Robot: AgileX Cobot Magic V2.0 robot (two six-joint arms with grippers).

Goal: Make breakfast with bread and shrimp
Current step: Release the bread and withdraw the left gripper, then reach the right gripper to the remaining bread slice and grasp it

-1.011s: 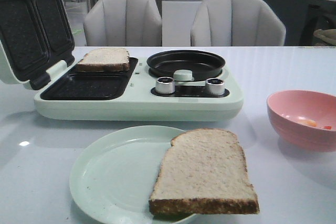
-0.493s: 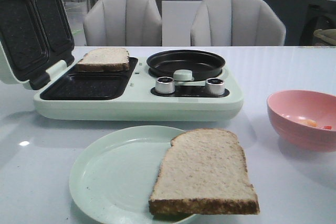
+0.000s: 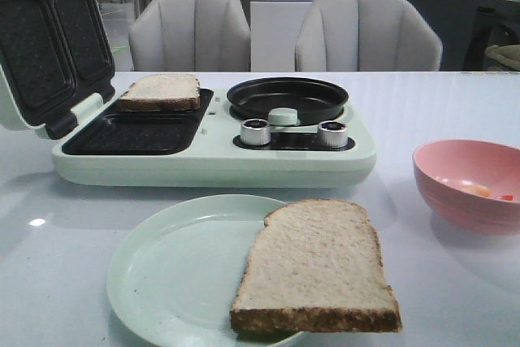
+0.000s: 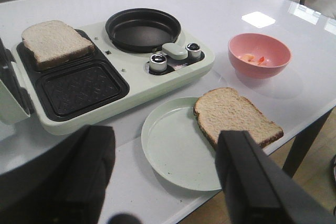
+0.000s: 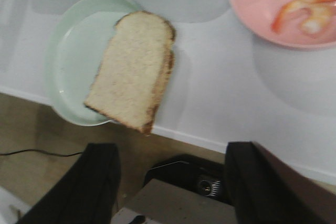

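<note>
The robot's right gripper should next go to the plate's bread slice and close on the bread slice's overhanging crust (image 3: 373, 242) (image 5: 164, 71), facing the pink bowl.
One bread slice (image 3: 317, 266) lies half on a pale green plate (image 3: 171, 274), overhanging its right edge near the table's front. A second bread slice (image 3: 160, 91) rests on the far grill plate of the breakfast maker (image 3: 211, 164). The shrimp (image 3: 483, 191) lie in a pink bowl (image 3: 455, 209) at the right. In the left wrist view my left gripper (image 4: 168, 182) is open and empty, above the table's front edge short of the plate (image 4: 173, 150). My right gripper (image 5: 176, 182) is open and empty, beyond the table edge over the floor, back from the bread (image 5: 134, 69) and shrimp (image 5: 310, 3).
The breakfast maker's lid (image 3: 49, 38) stands open at the left. Its near grill plate (image 3: 130, 132) is bare, and a round black pan (image 3: 287, 97) sits on its right side behind two knobs (image 3: 256, 132). Two grey chairs (image 3: 191, 30) stand behind the table.
</note>
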